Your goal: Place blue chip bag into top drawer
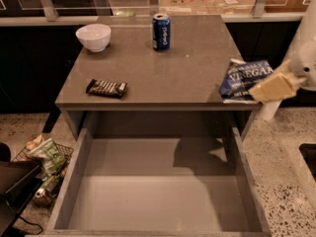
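Observation:
My gripper is going to release the blue chip bag on the top drawer's grey bottom point(185, 165), close to the inner edge of the shadow. The chip bag now hangs over the table's corner.
The blue chip bag point(243, 79), dark blue foil with white lettering, hangs over the right front corner of the grey table point(163, 68). My gripper point(260, 90) comes in from the right, with its cream fingers point(276, 85) closed on the bag's right side. The top drawer point(158, 196) is pulled out wide below the table's front edge. It is a shallow grey box with nothing in it. The bag and arm cast a shadow on the drawer's back right part.
A blue soda can point(161, 31) and a white bowl point(93, 36) stand at the back of the table. A black-and-white candy bar point(106, 87) lies front left. A wire basket of snack bags point(47, 159) sits on the floor at the left.

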Controlling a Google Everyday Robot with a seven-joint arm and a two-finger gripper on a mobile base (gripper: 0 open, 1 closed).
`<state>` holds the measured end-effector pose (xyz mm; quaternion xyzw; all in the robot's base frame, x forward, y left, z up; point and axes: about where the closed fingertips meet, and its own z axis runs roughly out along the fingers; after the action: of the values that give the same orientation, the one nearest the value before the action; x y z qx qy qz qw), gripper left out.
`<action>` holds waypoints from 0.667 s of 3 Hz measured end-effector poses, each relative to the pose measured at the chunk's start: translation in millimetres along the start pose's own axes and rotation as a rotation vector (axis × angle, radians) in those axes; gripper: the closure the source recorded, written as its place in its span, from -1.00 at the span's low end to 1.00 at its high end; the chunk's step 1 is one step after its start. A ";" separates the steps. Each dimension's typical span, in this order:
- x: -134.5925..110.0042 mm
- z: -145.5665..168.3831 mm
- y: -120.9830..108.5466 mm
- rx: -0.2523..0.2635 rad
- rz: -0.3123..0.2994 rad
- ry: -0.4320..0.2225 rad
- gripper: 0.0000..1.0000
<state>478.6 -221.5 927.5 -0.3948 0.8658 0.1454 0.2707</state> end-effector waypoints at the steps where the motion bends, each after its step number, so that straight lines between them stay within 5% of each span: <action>1: 41.3 0.1 39.9 -0.110 -0.037 0.041 1.00; 2: 76.6 18.8 67.7 -0.232 -0.061 0.069 1.00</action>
<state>392.2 -215.3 870.1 -0.4546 0.8395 0.2225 0.1976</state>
